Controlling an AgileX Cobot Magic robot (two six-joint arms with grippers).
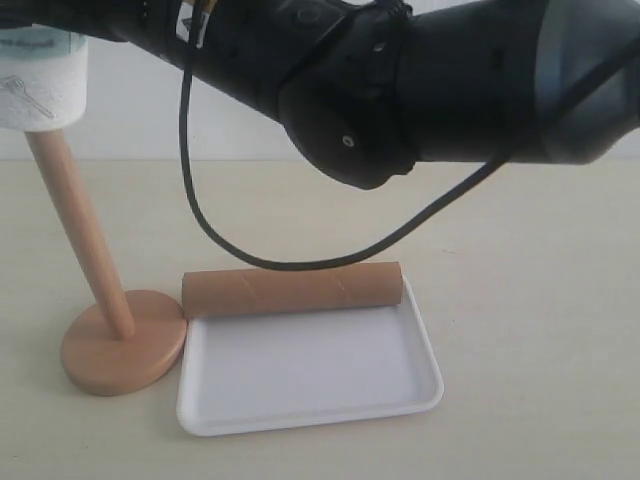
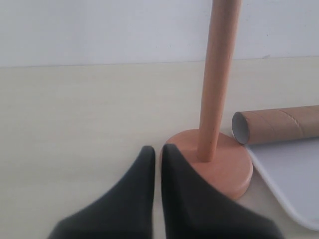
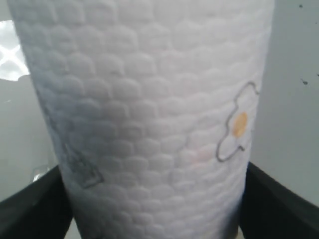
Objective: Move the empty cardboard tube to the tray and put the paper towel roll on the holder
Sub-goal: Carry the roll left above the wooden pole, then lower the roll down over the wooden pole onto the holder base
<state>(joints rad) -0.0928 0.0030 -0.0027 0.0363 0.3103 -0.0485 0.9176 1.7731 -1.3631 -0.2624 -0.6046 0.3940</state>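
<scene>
My right gripper needs to release the paper towel roll around the pole, standing on the holder's round wooden base [image 1: 125, 343].
The paper towel roll [image 1: 40, 80] is at the top left of the exterior view, its lower end over the top of the holder's pole [image 1: 80, 230]. The pole leans left from the round wooden base [image 1: 125, 345]. My right gripper [image 3: 154, 204] is shut on the roll [image 3: 149, 109], a dark finger on each side. The cardboard tube [image 1: 292, 290] lies along the far rim of the white tray [image 1: 310, 375]. My left gripper [image 2: 158, 149] is shut and holds nothing, away from the holder base [image 2: 224, 172] and out of the exterior view. The tube [image 2: 279, 124] and tray [image 2: 294, 174] lie beyond it.
My right arm [image 1: 420, 80] stretches across the top of the exterior view, from the right to the roll. Its black cable [image 1: 200, 200] loops down to just above the tube. A pale wall stands behind the beige table [image 1: 540, 300].
</scene>
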